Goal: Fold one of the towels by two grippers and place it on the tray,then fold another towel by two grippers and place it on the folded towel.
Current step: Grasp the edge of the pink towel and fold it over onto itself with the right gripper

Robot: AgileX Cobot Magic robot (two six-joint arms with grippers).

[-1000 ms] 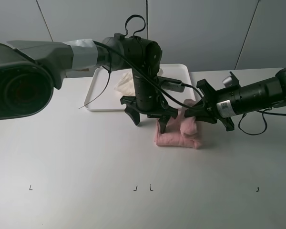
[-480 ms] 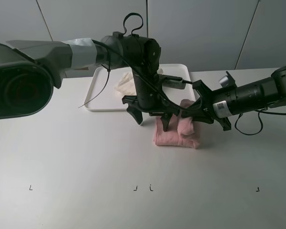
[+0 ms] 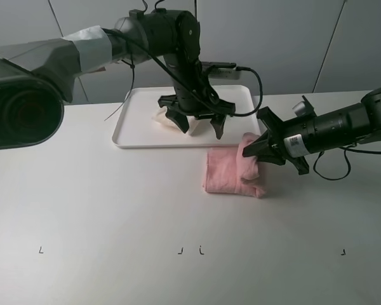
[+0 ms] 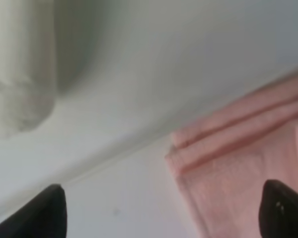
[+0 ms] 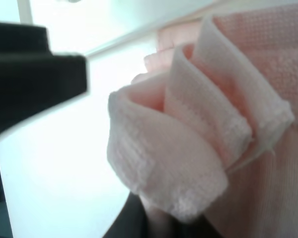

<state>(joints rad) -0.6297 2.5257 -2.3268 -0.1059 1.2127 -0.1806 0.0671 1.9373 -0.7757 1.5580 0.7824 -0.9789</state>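
Note:
My right gripper is holding only the raised end of the pink towel. I will lay that end over and take the pink towel's folded edge [image 3: 261, 175] before I lift the towel.
A pink towel [image 3: 230, 176] lies folded on the table just in front of the white tray [image 3: 132, 122]. A white towel [image 3: 166, 115] lies bunched on the tray. My left gripper [image 3: 193, 125] is open and empty, above the tray's front edge between the two towels. Its wrist view shows the white towel [image 4: 17, 74], the pink towel [image 4: 238, 163] and both dark fingertips [image 4: 45, 212]. My right gripper [image 3: 259, 150] is shut on a raised fold at the pink towel's right end. That thick fold [image 5: 188, 134] fills the right wrist view.
The tray's right part [image 3: 236, 101] is bare. A cable [image 3: 122, 124] hangs from the left arm over the tray's left side. Small black marks [image 3: 190, 250] line the table's front. A grey panelled wall stands behind.
My left gripper has lifted off the pink towel and moved back over the tray's front edge, still open. My right gripper has kept its hold on the fold, shifting slightly left.

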